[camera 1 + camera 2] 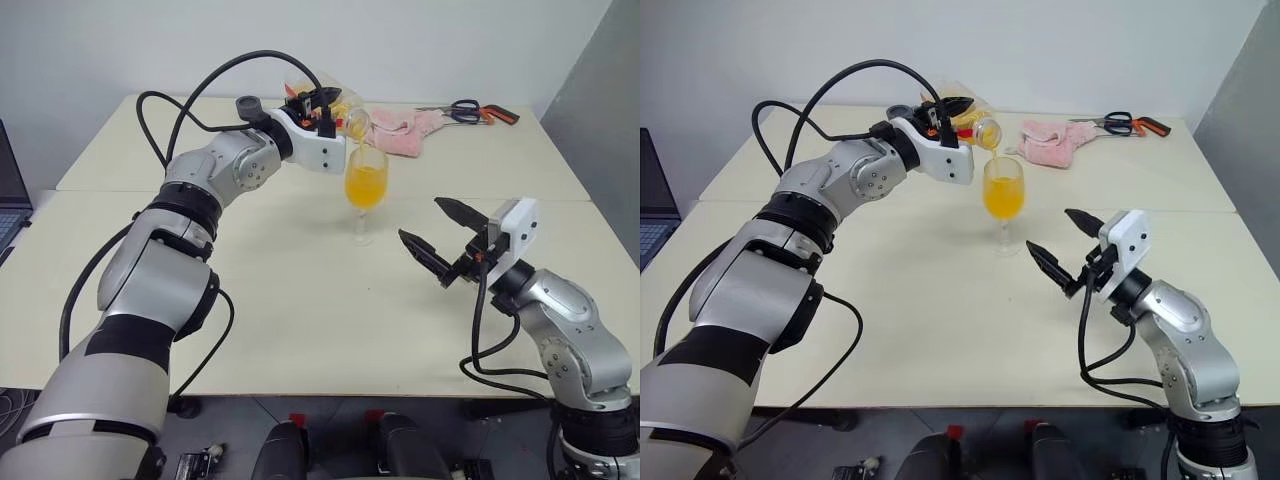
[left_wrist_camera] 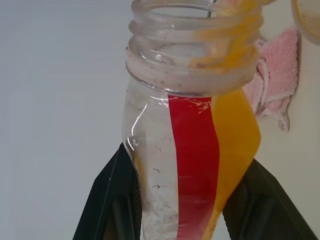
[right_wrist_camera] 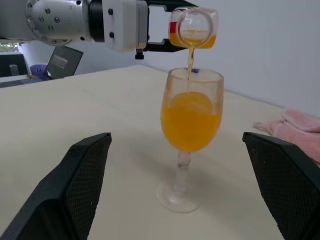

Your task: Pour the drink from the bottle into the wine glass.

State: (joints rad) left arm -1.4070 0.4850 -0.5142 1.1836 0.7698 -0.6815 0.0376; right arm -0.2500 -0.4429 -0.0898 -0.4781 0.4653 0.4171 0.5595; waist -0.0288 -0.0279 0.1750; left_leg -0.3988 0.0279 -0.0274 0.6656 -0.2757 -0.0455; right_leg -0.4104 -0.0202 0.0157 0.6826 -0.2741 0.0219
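My left gripper should release the bottle, now tipped over the wine glass, just in front of the table's seam (image 1: 225, 232), between laptop and wine glass.
My left gripper (image 1: 322, 101) is shut on the bottle (image 1: 343, 110), holding it tipped on its side with the open mouth over the wine glass (image 1: 366, 186). In the left wrist view the black fingers (image 2: 107, 200) clamp the clear bottle (image 2: 192, 150) with its red strip. A thin orange stream of the drink (image 3: 190, 65) falls into the glass (image 3: 191, 117), whose bowl is over half full. Some drink lies along the lower side of the bottle. The glass stands upright on the table (image 1: 300, 300). My right gripper (image 1: 422, 220) is open and empty, a little to the right of the glass.
A pink cloth (image 1: 405, 130) lies behind the glass, with scissors (image 1: 470, 110) beyond it at the back right. A laptop (image 1: 8, 190) sits at the far left edge. The grey wall (image 1: 600, 120) rises on the right.
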